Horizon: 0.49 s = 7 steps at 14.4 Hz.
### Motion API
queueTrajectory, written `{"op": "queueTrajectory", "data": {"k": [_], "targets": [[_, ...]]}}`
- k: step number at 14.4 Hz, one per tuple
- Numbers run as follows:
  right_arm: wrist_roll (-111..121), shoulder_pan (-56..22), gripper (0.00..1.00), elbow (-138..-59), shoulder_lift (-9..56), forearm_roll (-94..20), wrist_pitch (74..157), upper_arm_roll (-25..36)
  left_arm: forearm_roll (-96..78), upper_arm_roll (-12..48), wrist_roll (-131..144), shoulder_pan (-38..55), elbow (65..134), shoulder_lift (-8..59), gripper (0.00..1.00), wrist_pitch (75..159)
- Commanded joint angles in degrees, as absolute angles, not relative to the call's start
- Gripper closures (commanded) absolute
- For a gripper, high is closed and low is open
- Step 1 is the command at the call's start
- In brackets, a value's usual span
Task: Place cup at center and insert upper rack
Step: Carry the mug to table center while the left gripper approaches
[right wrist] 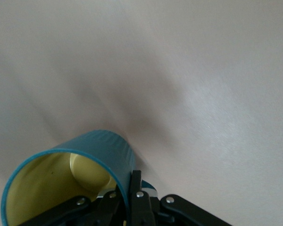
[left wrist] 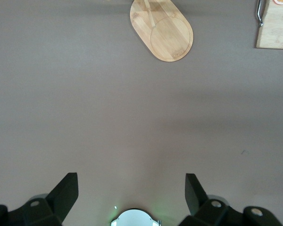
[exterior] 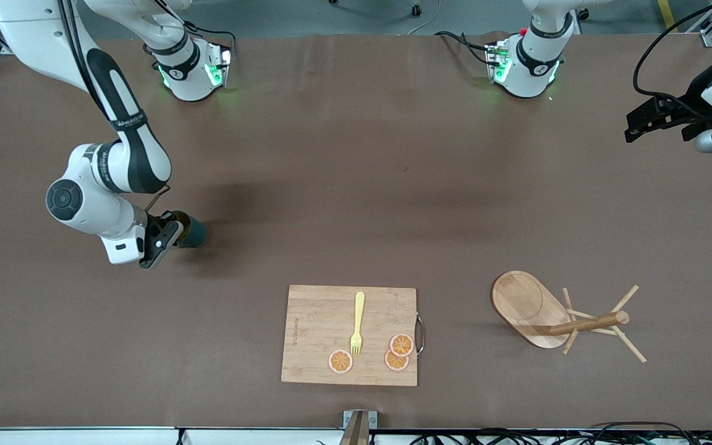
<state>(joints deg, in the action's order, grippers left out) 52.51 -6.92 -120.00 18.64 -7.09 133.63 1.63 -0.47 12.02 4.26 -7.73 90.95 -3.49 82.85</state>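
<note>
The robot's right gripper will release the cup on the bare table (exterior: 387, 203) well behind the handle side of the cutting board.
The cup (exterior: 194, 232) is dark teal with a yellow inside (right wrist: 47, 188) and sits toward the right arm's end of the table. My right gripper (exterior: 167, 235) is shut on its wall near the rim (right wrist: 128, 188), one finger inside and one outside. I cannot tell whether the cup rests on the table. The upper rack (exterior: 584, 324), a wooden mug tree, stands upright toward the left arm's end, its oval base (left wrist: 162, 30) flat on the table. My left gripper (exterior: 646, 122) waits open over the table edge at that end, with nothing between its fingers (left wrist: 132, 181).
A bamboo cutting board (exterior: 325, 327) lies near the front edge, between the cup and the mug tree. A yellow fork (exterior: 358, 321) and three orange slices (exterior: 396, 352) lie on it. One corner of the board with a metal handle (left wrist: 276, 30) shows in the left wrist view.
</note>
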Motion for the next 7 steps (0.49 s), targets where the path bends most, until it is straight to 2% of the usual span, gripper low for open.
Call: {"op": "queueTrajectory", "data": {"k": [1,7], "targets": [[34.5,-14.4,1.0,-121.3,13.3,-8.2,130.3,1.7,-0.9,12.2,3.3,-8.3,89.6,-2.5,0.0,82.1],[-16.2,-32.8,1.0,-119.7,12.1,-8.3,130.9,1.7,-1.1,12.3,3.3,-8.2,89.6,-2.2,0.0,82.4]]}}
